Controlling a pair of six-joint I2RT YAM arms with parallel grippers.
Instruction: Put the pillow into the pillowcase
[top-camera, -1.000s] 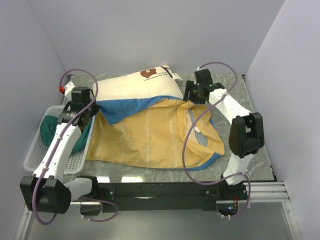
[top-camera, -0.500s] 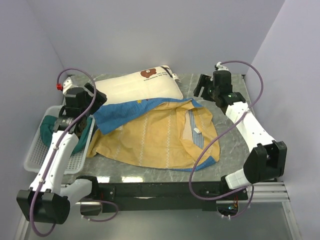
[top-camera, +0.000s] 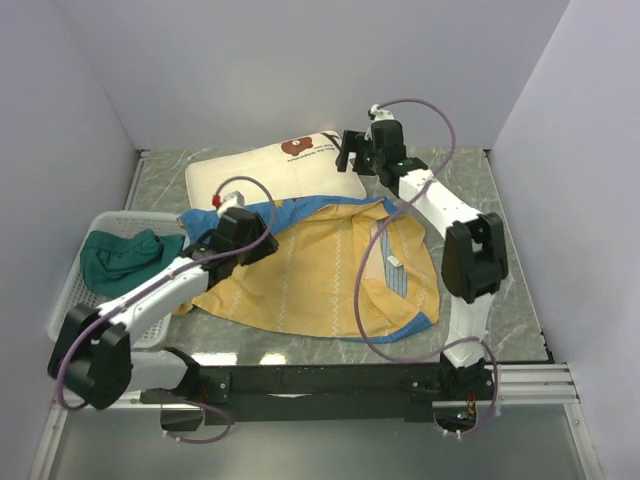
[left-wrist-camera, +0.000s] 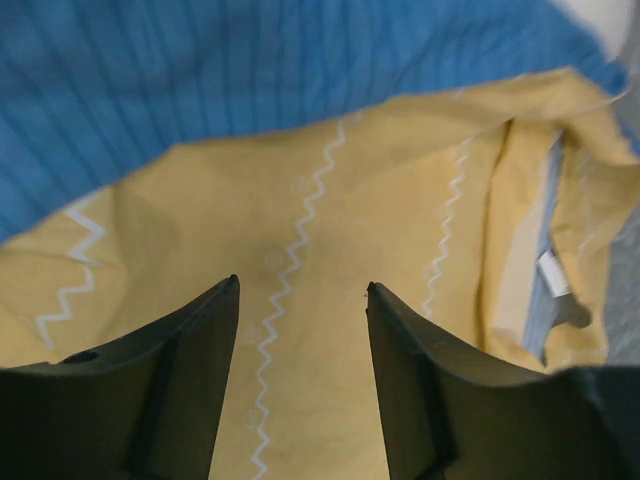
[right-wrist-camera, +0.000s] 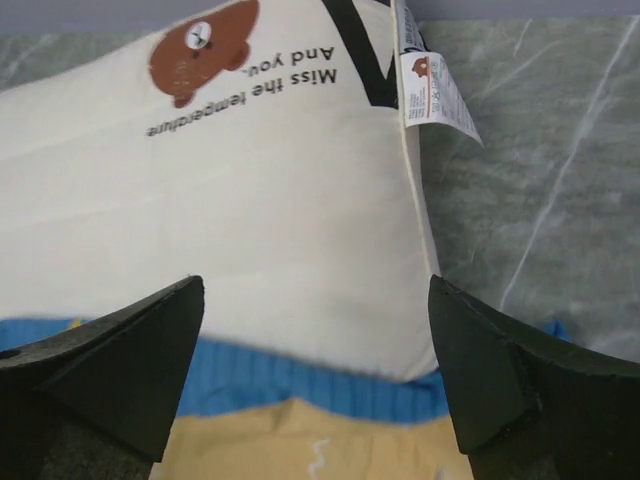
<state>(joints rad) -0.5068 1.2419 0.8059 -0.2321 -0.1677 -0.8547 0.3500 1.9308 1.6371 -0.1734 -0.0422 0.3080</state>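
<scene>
Next, my right gripper grabs the cream pillow by its short edge (top-camera: 347, 172) (right-wrist-camera: 393, 182) beside the tag, just on the near side of the black stripe.
The cream pillow (top-camera: 270, 175) with its bear print lies at the back of the table. In front of it the pillowcase (top-camera: 320, 275) is spread yellow side up, with its blue edge against the pillow's near side. My left gripper (top-camera: 264, 245) hovers over the case's upper left part. In the left wrist view the left gripper (left-wrist-camera: 300, 290) is open, with yellow pillowcase (left-wrist-camera: 330, 230) beneath it and the case's blue edge across the top. My right gripper (top-camera: 350, 153) is at the pillow's right end. It (right-wrist-camera: 315, 285) stands wide open over the pillow (right-wrist-camera: 250, 180) and the blue pillowcase edge (right-wrist-camera: 300, 375).
A white basket (top-camera: 72, 300) at the left edge holds a dark teal cloth (top-camera: 120, 255). The pillow's tag (right-wrist-camera: 430, 95) hangs over bare marble table (right-wrist-camera: 540, 150) at the right. Walls close in the back and both sides.
My left arm swung right from the basket side onto the pillowcase, and its jaws came apart. My right arm moved left to the pillow's right end and opened wider. The blue edge dropped down in front of the pillow.
</scene>
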